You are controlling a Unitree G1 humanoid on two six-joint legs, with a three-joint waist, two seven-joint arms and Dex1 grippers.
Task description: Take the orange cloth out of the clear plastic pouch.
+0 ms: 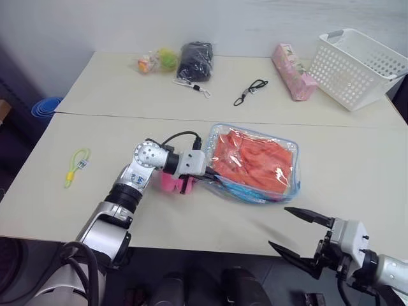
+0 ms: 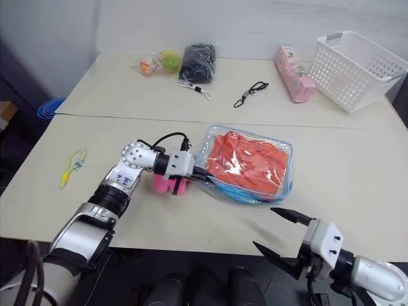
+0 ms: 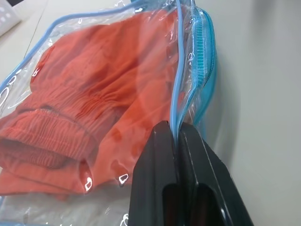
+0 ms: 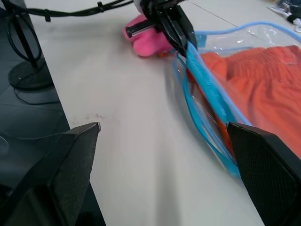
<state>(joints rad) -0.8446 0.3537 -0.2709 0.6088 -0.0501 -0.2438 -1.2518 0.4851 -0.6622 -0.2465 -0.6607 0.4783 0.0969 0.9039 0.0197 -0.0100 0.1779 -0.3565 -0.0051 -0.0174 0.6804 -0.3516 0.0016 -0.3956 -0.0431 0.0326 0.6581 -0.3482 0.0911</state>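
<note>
The pouch's opening gapes narrowly while my left gripper pinches the trim by the pouch's corner, so it should take the pouch's upper zipper edge farther (image 4: 203,75) along and lift it.
The clear plastic pouch (image 1: 288,150) lies flat in the middle of the near table, with the folded orange cloth (image 1: 254,160) inside it. My left gripper (image 1: 211,178) reaches in from the left and is shut on the pouch's light-blue trim (image 3: 181,89) at its near-left edge. The left wrist view shows the black fingers (image 3: 155,165) pinching that trim, with the cloth (image 3: 89,94) behind the plastic. My right gripper (image 1: 278,226) stands open at the table's front edge, right of centre, apart from the pouch and with nothing between its fingers.
A pink plush toy (image 1: 171,183) lies under my left wrist. A yellow-green loop (image 1: 76,164) lies at the left. On the far table are a white mesh basket (image 1: 357,67), a pink box (image 1: 293,71), a black strap (image 1: 250,92), a black bag (image 1: 194,60) and bagged toys (image 1: 156,62).
</note>
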